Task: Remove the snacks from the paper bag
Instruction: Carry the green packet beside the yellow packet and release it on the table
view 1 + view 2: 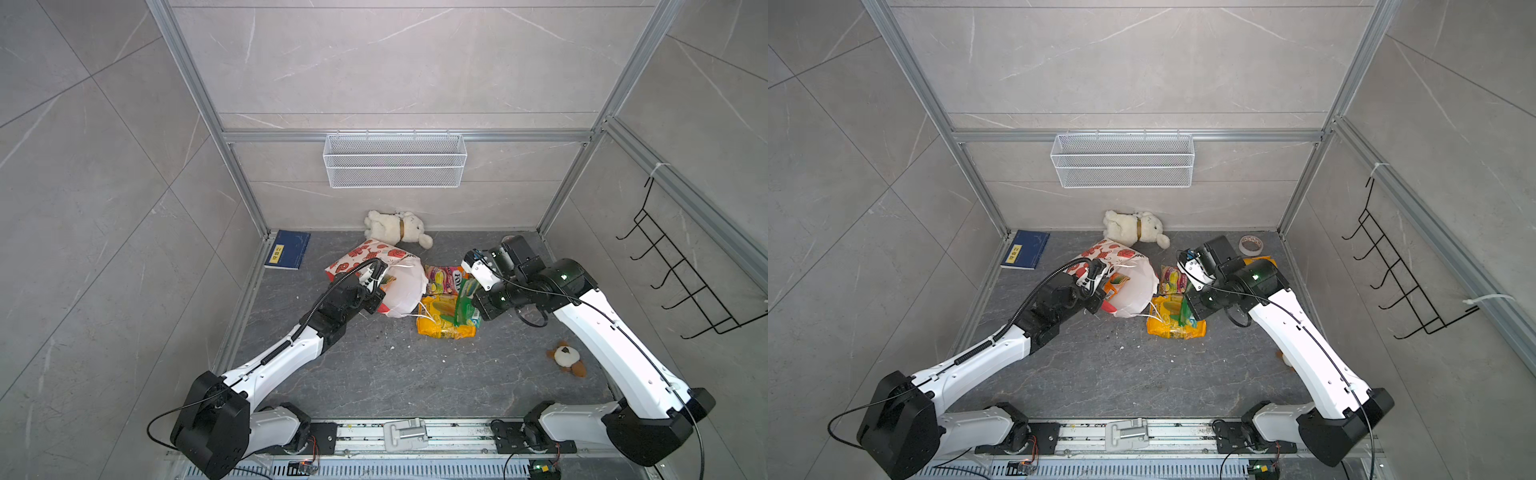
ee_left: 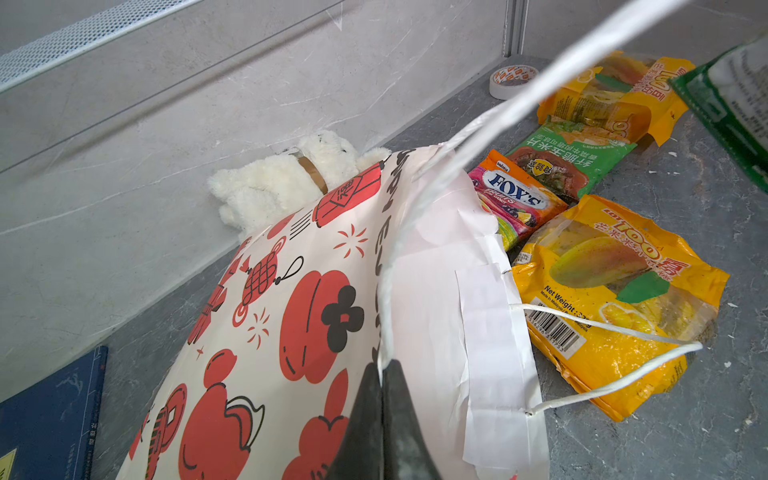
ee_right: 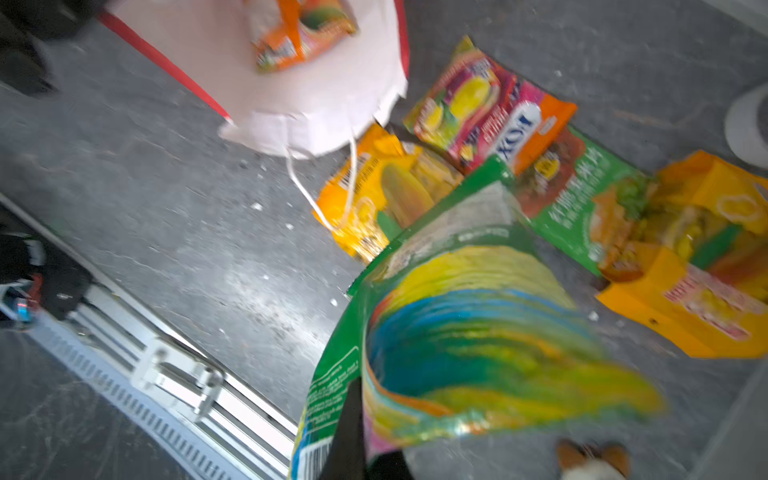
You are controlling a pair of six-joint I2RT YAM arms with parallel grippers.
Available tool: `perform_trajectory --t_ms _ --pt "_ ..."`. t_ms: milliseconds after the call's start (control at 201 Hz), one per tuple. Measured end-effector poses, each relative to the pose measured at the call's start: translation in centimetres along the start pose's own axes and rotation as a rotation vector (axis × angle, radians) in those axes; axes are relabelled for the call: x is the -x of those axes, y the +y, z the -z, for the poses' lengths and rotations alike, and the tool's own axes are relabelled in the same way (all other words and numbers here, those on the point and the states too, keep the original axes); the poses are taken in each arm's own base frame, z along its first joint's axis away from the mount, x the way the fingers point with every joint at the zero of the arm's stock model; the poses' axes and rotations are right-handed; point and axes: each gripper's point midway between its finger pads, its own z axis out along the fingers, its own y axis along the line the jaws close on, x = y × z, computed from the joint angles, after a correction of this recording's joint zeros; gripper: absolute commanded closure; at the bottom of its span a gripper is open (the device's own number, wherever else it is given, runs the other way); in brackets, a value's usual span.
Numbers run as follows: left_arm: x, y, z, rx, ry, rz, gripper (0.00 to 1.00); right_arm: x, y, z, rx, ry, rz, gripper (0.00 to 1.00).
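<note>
The second green packet will go down from my right gripper beside the yellow packet, in front of the other green packet (image 1: 493,321) (image 3: 512,292). The second green packet is now held above the yellow one.
The paper bag (image 1: 370,255) lies on its side with its mouth toward the front right. My left gripper (image 2: 381,368) is shut on its white cord handle (image 2: 519,95), which runs taut. An orange snack (image 1: 1117,284) lies inside the mouth. On the floor beside it lie a yellow packet (image 1: 436,324), the FOX packet (image 2: 515,195), a green packet (image 2: 569,160) and another yellow one (image 2: 615,95). My right gripper (image 3: 361,415) is shut on a second green packet (image 1: 467,301), held above the yellow one.
A white plush toy (image 1: 395,228) lies against the back wall behind the bag. A blue book (image 1: 288,249) is in the back left corner and a tape roll (image 1: 1251,245) at the back right. A small brown plush (image 1: 567,357) sits near the right arm.
</note>
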Motion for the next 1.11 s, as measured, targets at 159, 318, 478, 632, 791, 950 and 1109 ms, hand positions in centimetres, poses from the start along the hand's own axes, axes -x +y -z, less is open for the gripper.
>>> perform_trajectory --t_ms 159,318,478,632,791,950,1109 --pt "0.5 -0.2 0.0 -0.014 -0.012 0.001 1.00 -2.4 -3.2 -1.7 -0.063 0.101 0.048 1.00" --pt "0.6 -0.2 0.0 -0.017 -0.015 0.001 1.00 -3.5 -7.3 -2.6 -0.113 0.127 0.047 1.00" --pt "0.6 -0.3 0.0 -0.021 -0.016 0.003 1.00 -3.3 -9.8 -4.2 -0.045 0.145 0.037 1.00" --pt "0.6 -0.4 0.0 -0.028 -0.018 0.003 1.00 -2.1 -11.6 -5.8 0.025 0.121 0.002 1.00" --pt "0.7 -0.6 0.1 -0.039 -0.022 0.006 1.00 -1.8 -10.9 -6.5 0.080 0.095 0.020 1.00" --pt "0.7 -0.6 0.1 -0.039 -0.021 0.006 1.00 -3.4 -10.6 -7.9 0.135 0.124 -0.012 1.00" --pt "0.7 -0.6 0.1 -0.039 -0.021 0.006 1.00 -4.3 -10.7 -8.6 0.158 0.156 -0.035 1.00"
